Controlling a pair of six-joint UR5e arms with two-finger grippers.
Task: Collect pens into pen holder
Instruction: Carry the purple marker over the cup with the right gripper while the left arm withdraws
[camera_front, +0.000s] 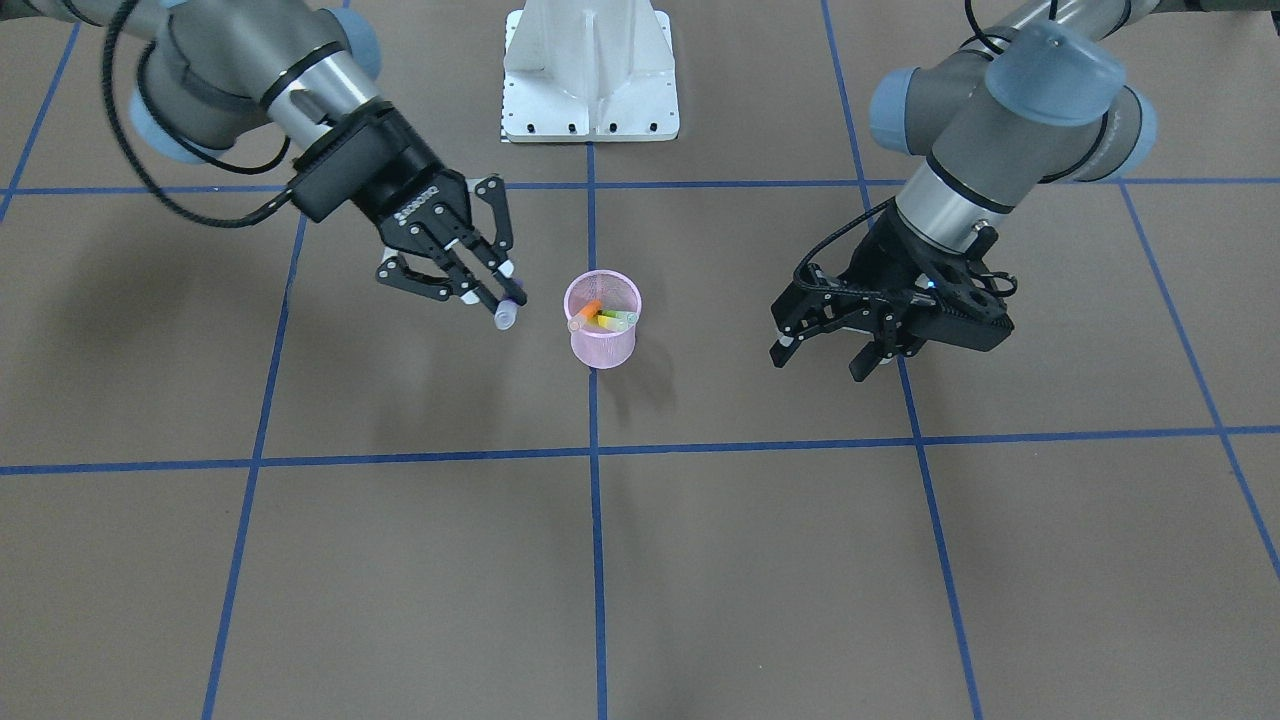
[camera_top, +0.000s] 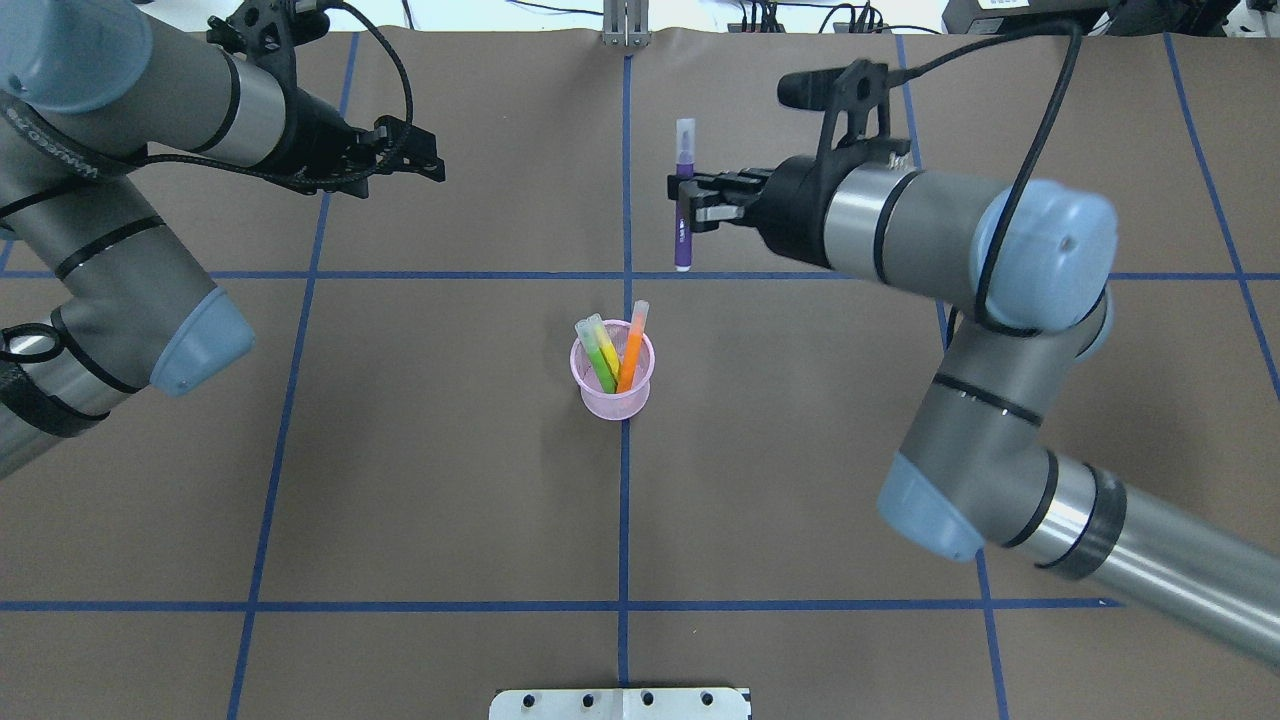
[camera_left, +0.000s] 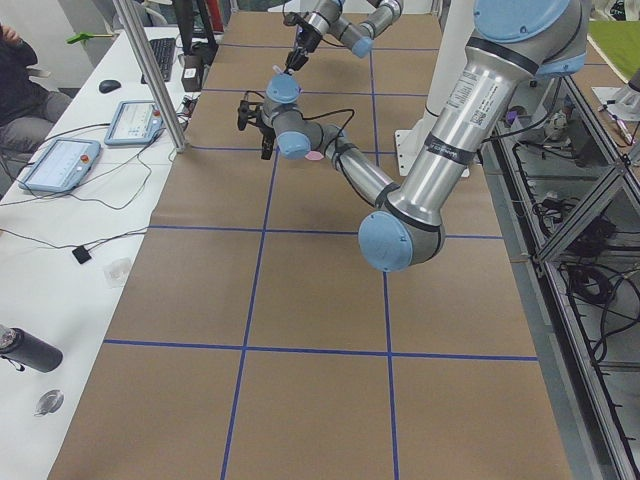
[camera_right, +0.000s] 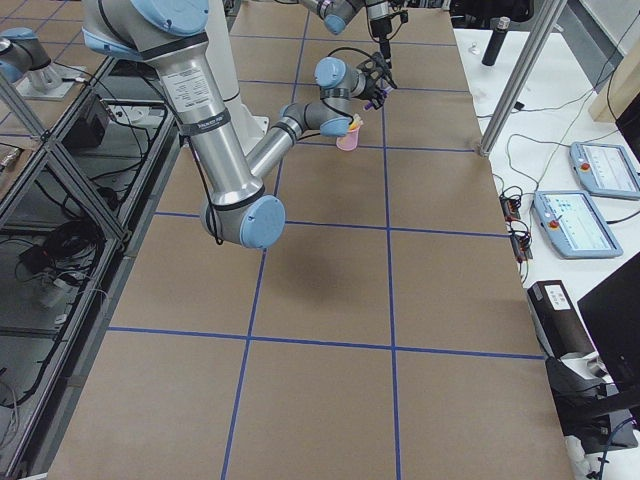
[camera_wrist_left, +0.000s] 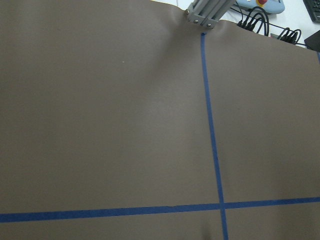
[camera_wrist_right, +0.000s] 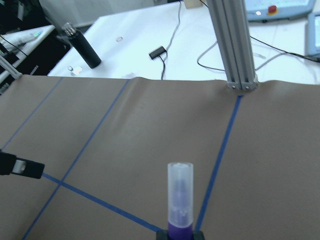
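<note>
My right gripper has the purple pen. Next, I release it in the holder, in between the orange pen and the green pen (camera_front: 599, 319).
The pink mesh pen holder (camera_top: 612, 392) stands upright at the table's middle; it also shows in the front view (camera_front: 601, 342). An orange pen (camera_top: 631, 352) and a green pen (camera_top: 599, 358) stand in it, cap ends up. My right gripper (camera_top: 683, 200) is shut on the purple pen (camera_top: 684, 235) and holds it above the table, beyond the holder and slightly to its right in the overhead view. In the front view the right gripper (camera_front: 503, 288) is beside the holder. The pen's pale cap shows in the right wrist view (camera_wrist_right: 180, 192). My left gripper (camera_front: 822, 358) is open and empty, off to the holder's other side.
The white robot base (camera_front: 590, 75) stands on my side of the table. An aluminium post (camera_wrist_right: 235, 45) rises at the far table edge. Blue tape lines (camera_top: 625, 520) cross the brown table cover. Tablets and cables lie on the operators' bench (camera_right: 590, 190).
</note>
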